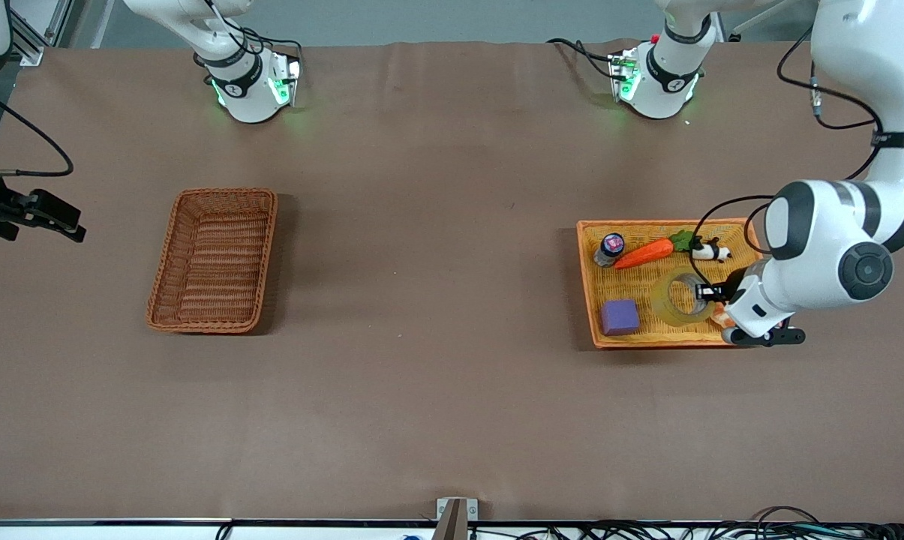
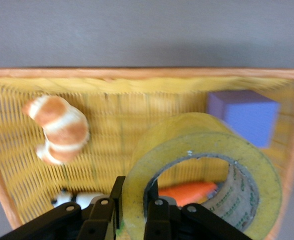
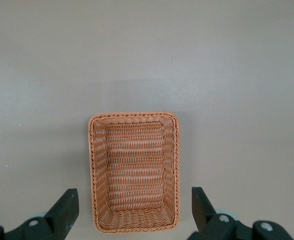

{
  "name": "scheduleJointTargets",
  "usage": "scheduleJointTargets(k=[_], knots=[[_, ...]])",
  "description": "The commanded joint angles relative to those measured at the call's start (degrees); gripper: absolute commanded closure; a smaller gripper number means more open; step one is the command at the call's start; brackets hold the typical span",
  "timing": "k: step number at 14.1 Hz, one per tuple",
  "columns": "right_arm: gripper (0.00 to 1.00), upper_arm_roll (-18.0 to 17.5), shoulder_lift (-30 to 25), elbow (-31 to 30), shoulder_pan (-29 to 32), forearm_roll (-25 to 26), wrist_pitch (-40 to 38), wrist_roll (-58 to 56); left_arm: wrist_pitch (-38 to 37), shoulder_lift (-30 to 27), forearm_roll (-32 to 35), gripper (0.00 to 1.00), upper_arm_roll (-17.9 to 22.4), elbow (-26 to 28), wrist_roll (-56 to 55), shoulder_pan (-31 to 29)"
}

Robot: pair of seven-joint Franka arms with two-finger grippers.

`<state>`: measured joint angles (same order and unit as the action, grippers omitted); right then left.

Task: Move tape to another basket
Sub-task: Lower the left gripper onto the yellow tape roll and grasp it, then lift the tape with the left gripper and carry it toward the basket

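I will use my left gripper to set the tape down and let go of it on the brown table (image 1: 391,265) between the tray and the wicker basket.
The yellowish tape roll (image 1: 675,304) is in the air above the orange-yellow tray (image 1: 650,223) at the left arm's end of the table. My left gripper (image 1: 710,292) is shut on the roll's wall, with one finger outside it and one inside the hole. The left wrist view shows the tape (image 2: 186,135) clamped in the left gripper (image 2: 136,200). The reddish-brown wicker basket (image 1: 226,193) stands empty toward the right arm's end. My right gripper (image 1: 50,216) is open and waits high up; its wrist view looks down between the fingers (image 3: 134,205) onto the basket (image 3: 134,116).
The tray (image 2: 137,73) holds a purple cube (image 1: 620,316), a carrot (image 1: 644,253), a small bottle (image 1: 611,247), a panda toy (image 1: 710,251) and a croissant (image 2: 59,127). Brown table between tray and basket.
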<state>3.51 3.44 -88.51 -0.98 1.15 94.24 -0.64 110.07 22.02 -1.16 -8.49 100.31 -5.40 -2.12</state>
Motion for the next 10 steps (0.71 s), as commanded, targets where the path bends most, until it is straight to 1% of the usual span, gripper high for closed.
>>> scheduleJointTargets(k=[1, 4, 6, 8, 10], knots=[[0.0, -0.09, -0.89, -0.87, 0.28, -0.71, 0.07, -0.33, -4.51, 0.92, -0.25, 1.0, -3.37, -5.2, -7.4, 4.3], [0.0, -0.09, -0.8, -0.96, 0.36, -0.71, 0.16, -0.33, -4.6, 7.14, 0.02, 0.99, -3.73, -12.13, -19.96, 15.8], [0.0, -0.09, -0.8, -0.96, 0.28, -0.71, 0.24, -0.33, -4.6, 11.62, -0.24, 0.99, -3.73, -16.79, -26.21, 22.21], [0.0, 0.0, -0.63, -0.61, 0.45, -0.71, 0.16, -0.33, -4.6, 16.11, -0.68, 0.99, -3.82, -23.02, -31.05, 27.24], [0.0, 0.0, -0.19, -0.43, 0.45, -0.71, -0.02, -0.42, -3.9, 19.98, -0.95, 0.97, -3.82, -28.82, -31.69, 31.72]])
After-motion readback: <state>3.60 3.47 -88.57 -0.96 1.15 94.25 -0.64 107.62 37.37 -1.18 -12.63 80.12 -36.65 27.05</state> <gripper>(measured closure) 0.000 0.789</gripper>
